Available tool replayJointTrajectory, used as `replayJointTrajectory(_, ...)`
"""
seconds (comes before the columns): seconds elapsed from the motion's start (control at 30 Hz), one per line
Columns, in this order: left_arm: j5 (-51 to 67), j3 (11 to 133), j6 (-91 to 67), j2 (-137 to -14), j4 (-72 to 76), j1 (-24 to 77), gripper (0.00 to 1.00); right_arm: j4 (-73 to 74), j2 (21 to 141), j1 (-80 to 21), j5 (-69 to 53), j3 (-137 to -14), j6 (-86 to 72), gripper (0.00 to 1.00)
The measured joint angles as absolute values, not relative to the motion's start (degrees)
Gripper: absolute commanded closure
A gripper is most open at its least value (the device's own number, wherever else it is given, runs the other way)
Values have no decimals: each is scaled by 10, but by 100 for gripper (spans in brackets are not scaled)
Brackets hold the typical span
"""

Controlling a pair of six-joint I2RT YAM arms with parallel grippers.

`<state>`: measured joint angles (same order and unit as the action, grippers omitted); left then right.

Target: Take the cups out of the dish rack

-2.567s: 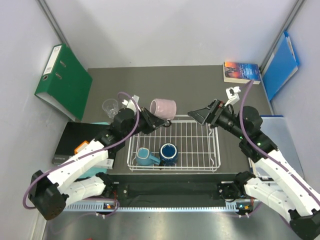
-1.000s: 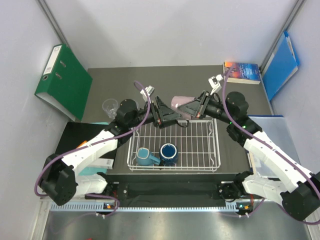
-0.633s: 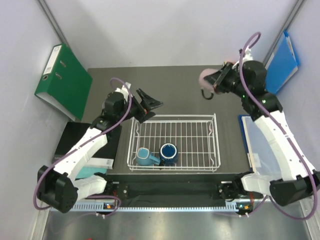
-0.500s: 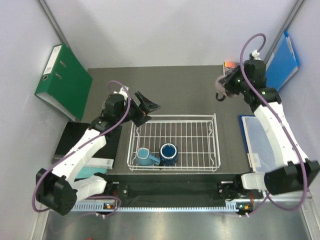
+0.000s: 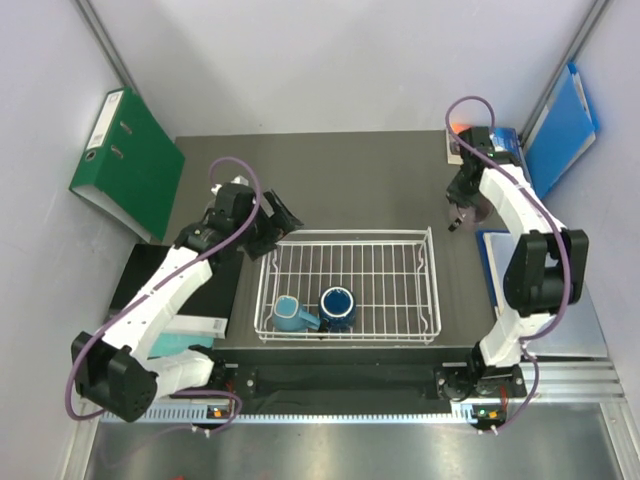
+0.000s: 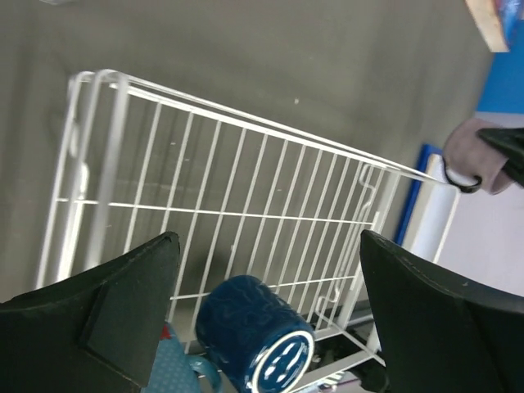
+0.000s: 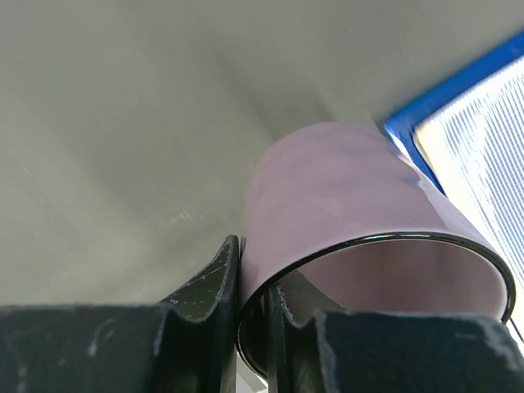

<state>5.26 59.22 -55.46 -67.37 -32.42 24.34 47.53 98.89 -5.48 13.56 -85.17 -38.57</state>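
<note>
Next, the right gripper sets the pale pink mug on the table (image 5: 456,208) between rack and book.
The white wire dish rack (image 5: 400,262) holds a light teal mug (image 5: 288,313) and a dark navy mug (image 5: 338,306) at its front left. My left gripper (image 5: 277,225) hovers open and empty over the rack's back left corner. In the left wrist view the navy mug (image 6: 254,332) stands below the open fingers (image 6: 123,311), beside the teal mug (image 6: 176,372). My right gripper (image 5: 462,207) is shut on the wall of the pale pink mug (image 7: 352,205), one finger outside and one inside the rim. It holds the mug low, just right of the rack's back right corner.
A green binder (image 5: 125,160) leans at the back left. A book (image 5: 485,143) lies at the back right, with a blue folder (image 5: 560,130) against the right wall. A blue-edged clear sheet (image 7: 483,123) lies right of the pink mug. A black notebook (image 5: 150,285) lies left of the rack.
The pink mug passed from my left gripper to my right over the rack's back edge. The right arm swung it to the right and down. The left gripper opened and drew back left.
</note>
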Motion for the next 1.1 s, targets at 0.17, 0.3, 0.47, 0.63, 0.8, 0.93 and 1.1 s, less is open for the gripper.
replayJointTrajectory(0.17,31,595,-531,-674,-352,243,5,455,1030,-55,139,-882,-376,100)
replayJointTrajectory(0.3,22,595,-517,-677,-357,243,5,442,1067,-55,137,-893,-368,100)
replayJointTrajectory(0.47,17,601,-505,-704,-367,243,5,453,1140,-55,136,-948,-363,100)
replayJointTrajectory(0.63,18,610,-503,-724,-369,244,5,481,1197,-55,135,-1018,-361,100)
replayJointTrajectory(0.8,18,620,-498,-738,-370,243,5,493,1216,-55,128,-1053,-359,77)
replayJointTrajectory(0.93,19,625,-495,-747,-370,244,5,497,1218,-55,123,-1054,-354,68)
replayJointTrajectory(1.1,21,627,-493,-755,-369,244,5,498,1218,-55,120,-1054,-349,62)
